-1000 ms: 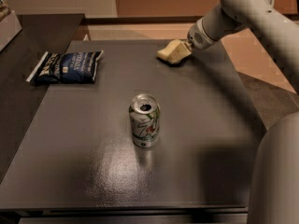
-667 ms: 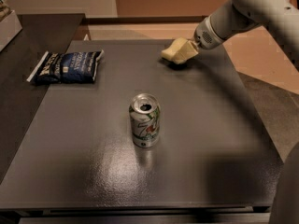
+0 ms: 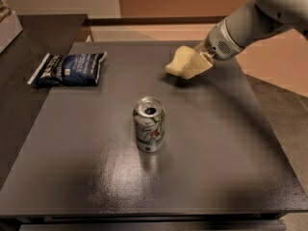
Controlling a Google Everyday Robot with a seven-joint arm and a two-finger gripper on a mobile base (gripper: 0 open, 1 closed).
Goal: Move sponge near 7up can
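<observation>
Next, the gripper releases the sponge, now held a little above the table's surface, on the table (image 3: pixel 174 128) beside the 7up can, facing away from the chip bag.
The pale yellow sponge (image 3: pixel 175 61) is at the far right of the dark table, held a little above the surface, with its shadow beneath it. My gripper (image 3: pixel 191 66) comes in from the upper right and is shut on the sponge's right side. Its cream fingers (image 3: pixel 198 62) cover part of the sponge. The 7up can (image 3: pixel 149 124) stands upright near the table's middle, silver with green and red markings and an opened top. It is apart from the sponge, nearer the front and to the left.
A dark blue chip bag (image 3: pixel 70 69) lies flat at the table's far left. The dark grey table (image 3: pixel 216 143) ends at a front edge low in view. A darker counter (image 3: pixel 29 42) adjoins on the left, with a pale box (image 3: pixel 7 25) on it.
The gripper, holding the sponge, has moved a little forward toward the can, and the arm has swung further right.
</observation>
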